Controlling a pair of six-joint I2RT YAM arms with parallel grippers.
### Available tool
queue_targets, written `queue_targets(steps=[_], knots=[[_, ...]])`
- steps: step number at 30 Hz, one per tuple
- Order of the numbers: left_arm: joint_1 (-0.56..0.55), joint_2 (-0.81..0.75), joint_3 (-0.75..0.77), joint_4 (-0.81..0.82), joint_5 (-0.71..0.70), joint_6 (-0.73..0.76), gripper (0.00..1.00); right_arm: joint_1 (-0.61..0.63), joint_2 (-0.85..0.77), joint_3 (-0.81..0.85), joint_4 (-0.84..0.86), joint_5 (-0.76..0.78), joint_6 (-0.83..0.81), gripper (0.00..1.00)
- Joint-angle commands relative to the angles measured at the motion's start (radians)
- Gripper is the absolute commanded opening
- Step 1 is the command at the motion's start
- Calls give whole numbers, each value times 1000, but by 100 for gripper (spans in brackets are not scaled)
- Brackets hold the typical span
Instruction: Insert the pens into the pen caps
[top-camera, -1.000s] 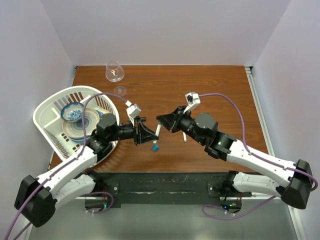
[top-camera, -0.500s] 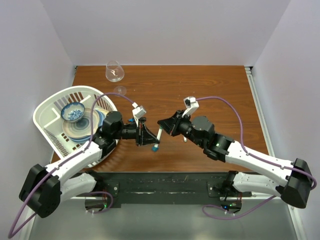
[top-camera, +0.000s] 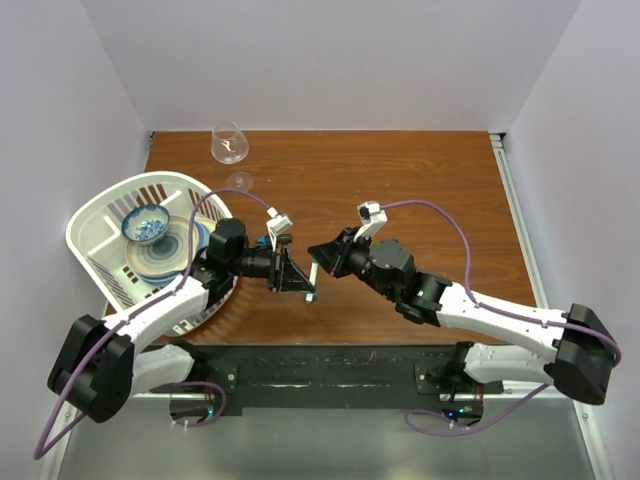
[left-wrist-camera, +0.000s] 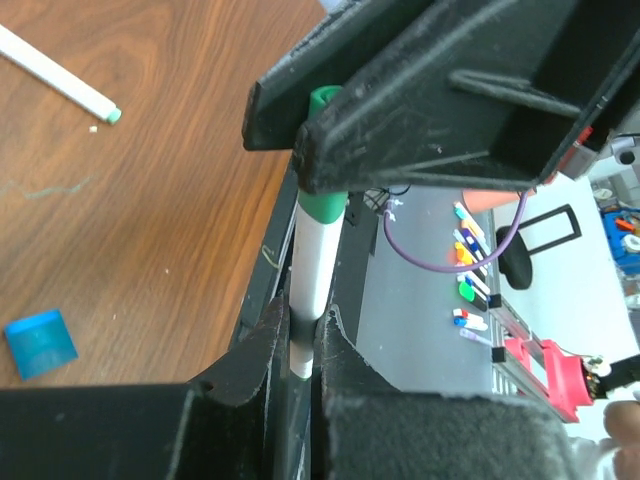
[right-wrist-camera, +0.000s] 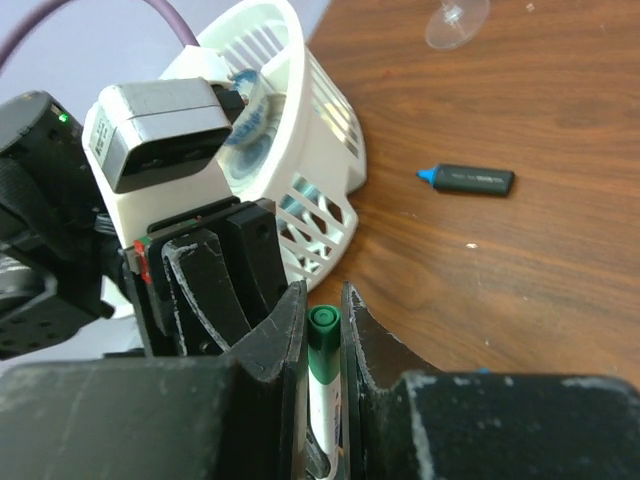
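Next, I let go of the capped white pen, now held well above the table, with my left gripper on the wood (top-camera: 360, 262) (left-wrist-camera: 35, 108), setting it along the basket-facing side of the second white pen.
My left gripper (top-camera: 299, 277) (left-wrist-camera: 303, 322) is shut on the lower end of a white pen (left-wrist-camera: 312, 270), which it holds well above the table. A green pen cap (right-wrist-camera: 323, 338) (left-wrist-camera: 323, 195) sits on the pen's upper end. My right gripper (top-camera: 322, 256) (right-wrist-camera: 323, 302) is shut on this cap, and the two grippers meet tip to tip. A blue pen cap (left-wrist-camera: 40, 342) (top-camera: 310, 296) lies on the table below them. A second white pen (left-wrist-camera: 58, 72) with a green tip lies loose on the wood. The other green cap is out of view.
A white basket (top-camera: 95, 215) (right-wrist-camera: 300, 110) with bowls and plates stands at the left, close to the left arm. A dark marker (right-wrist-camera: 470, 179) with a blue tip lies beside it. A wine glass (top-camera: 229, 145) stands at the back. The table's front edge (top-camera: 330, 345) is close.
The right gripper has moved left, and the left has turned with it. Both have stayed shut on the pen and its cap.
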Motion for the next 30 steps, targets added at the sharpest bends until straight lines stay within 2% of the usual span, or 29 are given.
queue_targets(steps=[1,10,14,17,18,19,23,24,25,28,30], knots=[[99,11,133,287,-255,-17,0,156,58,-37,-289,-321,46,0],[147,35,174,270,-213,-14,0,168,-3,-33,-366,-396,6,0],[147,57,153,310,-203,-39,0,167,-16,-18,-363,-335,28,0],[147,40,134,287,-225,-26,0,165,-34,68,-462,-182,28,0],[145,37,134,269,-228,-26,0,165,-54,134,-493,-133,20,9],[145,37,134,261,-229,-23,0,165,-63,165,-516,-29,0,13],[144,34,139,173,-264,1,0,164,-111,300,-623,197,-58,31],[144,34,140,151,-277,16,0,165,-120,330,-636,226,-69,34],[144,34,143,134,-291,21,0,165,-144,341,-643,251,-84,41],[128,40,165,70,-352,35,0,164,-201,346,-659,315,-104,50],[83,48,203,-4,-448,56,0,165,-230,332,-672,344,-104,59]])
